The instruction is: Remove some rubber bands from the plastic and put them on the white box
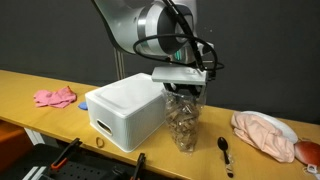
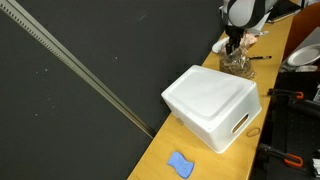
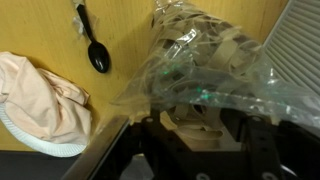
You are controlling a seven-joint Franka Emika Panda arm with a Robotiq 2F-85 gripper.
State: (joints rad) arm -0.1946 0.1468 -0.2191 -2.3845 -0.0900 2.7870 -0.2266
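Observation:
My gripper's fingers are shallow in the open top of the bag, so next I reach deeper and close them on the rubber bands (image 1: 183, 122) before lifting.
A clear plastic bag (image 1: 183, 125) full of tan rubber bands stands on the wooden table right beside the white box (image 1: 125, 108). Both show in an exterior view too, the bag (image 2: 236, 62) beyond the box (image 2: 210, 100). My gripper (image 1: 183, 92) reaches down into the bag's open top. In the wrist view the crinkled bag (image 3: 215, 60) wraps around my gripper (image 3: 198, 135). Its fingers stand partly open, with rubber bands (image 3: 195, 122) lying between them. The fingertips are hidden by the plastic.
A black spoon (image 1: 225, 150) (image 3: 97, 55) lies by the bag. A plate with a pink cloth (image 1: 265, 133) (image 3: 40, 95) sits beyond it. Another pink cloth (image 1: 55, 97) lies past the box. A blue sponge (image 2: 180, 164) lies near the table's edge.

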